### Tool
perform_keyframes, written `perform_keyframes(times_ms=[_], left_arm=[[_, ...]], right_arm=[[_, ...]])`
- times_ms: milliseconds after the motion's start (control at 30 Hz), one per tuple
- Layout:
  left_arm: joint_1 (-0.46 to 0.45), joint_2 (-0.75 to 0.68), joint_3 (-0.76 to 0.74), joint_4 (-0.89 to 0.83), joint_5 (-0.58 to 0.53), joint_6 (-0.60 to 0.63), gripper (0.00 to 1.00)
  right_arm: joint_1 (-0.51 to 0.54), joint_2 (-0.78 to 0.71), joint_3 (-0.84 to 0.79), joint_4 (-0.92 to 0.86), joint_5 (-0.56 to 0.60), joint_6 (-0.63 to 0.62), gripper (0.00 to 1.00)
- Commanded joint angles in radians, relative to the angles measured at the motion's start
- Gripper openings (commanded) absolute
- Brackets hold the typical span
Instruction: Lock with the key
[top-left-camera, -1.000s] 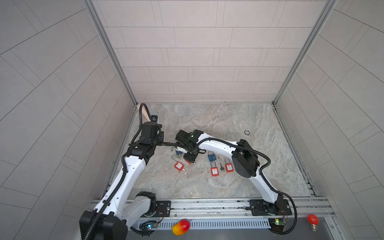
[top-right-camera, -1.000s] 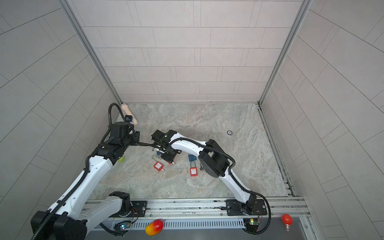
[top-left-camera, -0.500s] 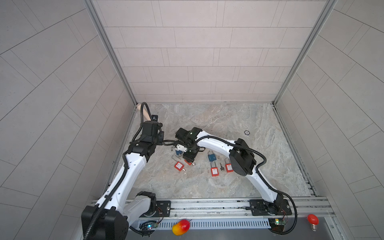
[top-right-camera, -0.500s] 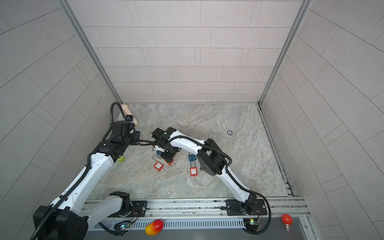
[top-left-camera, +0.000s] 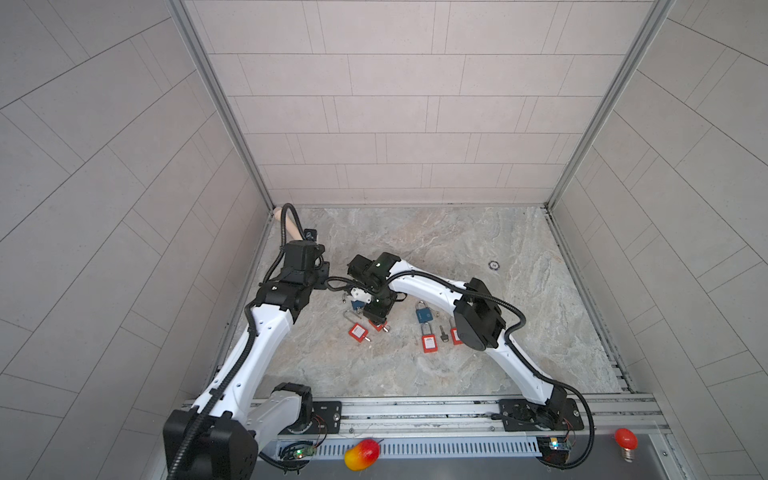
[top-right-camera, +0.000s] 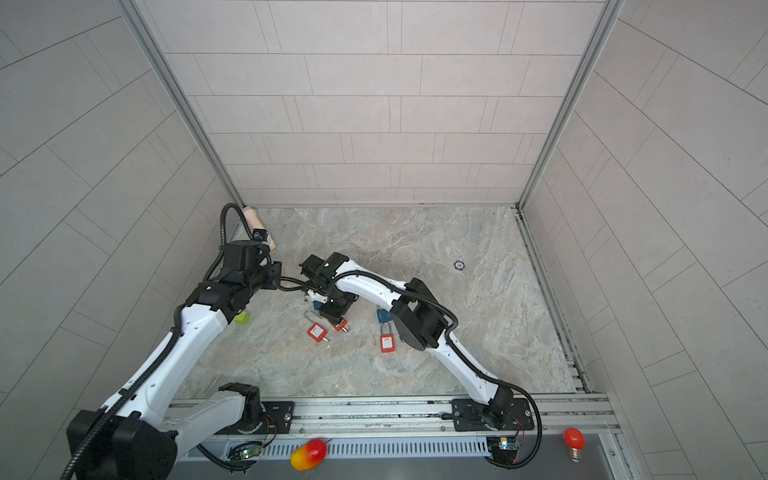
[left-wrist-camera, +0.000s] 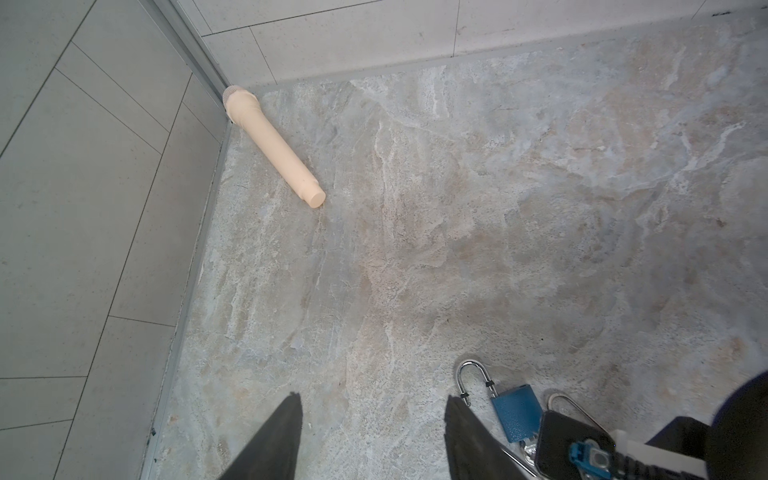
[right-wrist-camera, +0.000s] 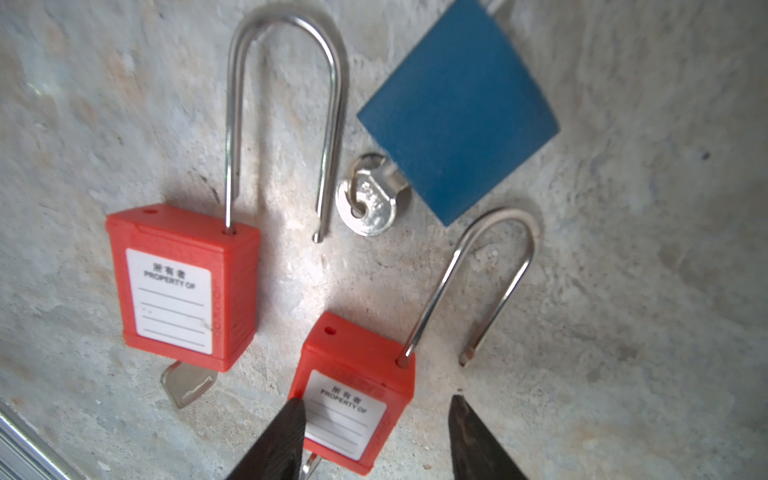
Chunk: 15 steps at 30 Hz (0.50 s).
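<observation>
The robot's left gripper needs to next grab the metal shackle (left-wrist-camera: 560, 396) of the red padlock that lies under the right gripper.
In the right wrist view two red padlocks lie flat with their shackles open. My right gripper (right-wrist-camera: 376, 399) hangs open just over the nearer red padlock (right-wrist-camera: 353, 386), one finger above its label edge. A key (right-wrist-camera: 309, 465) sticks out of its base. The other red padlock (right-wrist-camera: 183, 282) also carries a key (right-wrist-camera: 187, 384). A blue padlock (right-wrist-camera: 457, 120) beside them has a silver key (right-wrist-camera: 368, 203) in it. My left gripper (left-wrist-camera: 374, 397) is open over bare floor, with the blue padlock (left-wrist-camera: 515, 411) just off one finger. Both top views show the red padlocks (top-left-camera: 358, 332) (top-right-camera: 316, 332).
A second blue padlock (top-left-camera: 424, 313), another red padlock (top-left-camera: 428, 343) and a loose key (top-left-camera: 444, 333) lie to the right, close to the right arm's elbow. A beige cylinder (left-wrist-camera: 270, 141) rests in the far-left corner. A small green object (top-right-camera: 242, 318) lies under the left arm.
The left arm has drawn back a little toward the far-left corner. The right gripper stays over the red padlocks, with its jaws slightly wider.
</observation>
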Motion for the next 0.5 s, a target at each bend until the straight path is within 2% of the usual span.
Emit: perform_keyframes(times_ms=[0, 167, 467], left_arm=[[-0.006, -0.013, 0.031, 0.009, 0.052, -0.033, 0.59], [-0.007, -0.013, 0.034, 0.016, 0.062, -0.036, 0.59], [-0.006, -0.010, 0.048, 0.016, 0.075, -0.040, 0.59]], right_arm=[[0.007, 0.030, -0.038, -0.019, 0.107, 0.024, 0.57], [-0.006, -0.045, -0.112, 0.057, 0.151, 0.047, 0.57], [0.011, -0.151, -0.186, 0.135, 0.031, 0.006, 0.57]])
